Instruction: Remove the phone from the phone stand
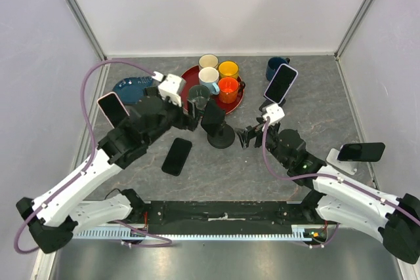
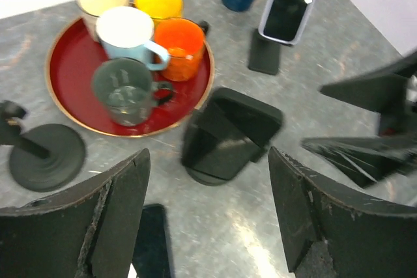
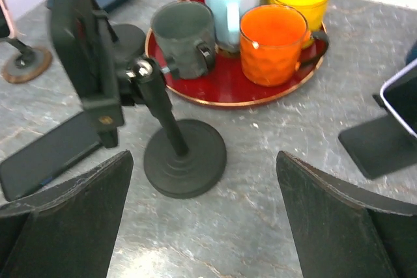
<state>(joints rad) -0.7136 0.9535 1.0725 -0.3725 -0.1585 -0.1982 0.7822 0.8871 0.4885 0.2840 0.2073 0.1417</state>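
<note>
My left gripper is to close on the cradle (image 1: pixel 213 118) (image 2: pixel 228 133) of the black phone stand in front of the red tray and hold it above its round base.
The black phone stand (image 1: pixel 220 129) rises from a round base at the table's middle, just in front of the red tray. Its cradle (image 2: pixel 228 135) is blurred and I make out no phone in it. A black phone (image 1: pixel 177 156) lies flat on the table to the stand's left, also showing as a dark slab (image 3: pixel 49 154) in the right wrist view. My left gripper (image 1: pixel 191 113) hovers open just left of the cradle, nothing between its fingers (image 2: pixel 114 219). To the right of the base, my right gripper (image 1: pixel 248 137) stands wide open and empty, facing the base (image 3: pixel 184 157).
The red tray (image 1: pixel 186 80) holds several mugs behind the stand. A dark blue mug (image 1: pixel 276 67) and a propped phone (image 1: pixel 281 83) stand at the back right. At the left is a pink-cased phone (image 1: pixel 113 109), and at the right a phone (image 1: pixel 361 152) on a white stand.
</note>
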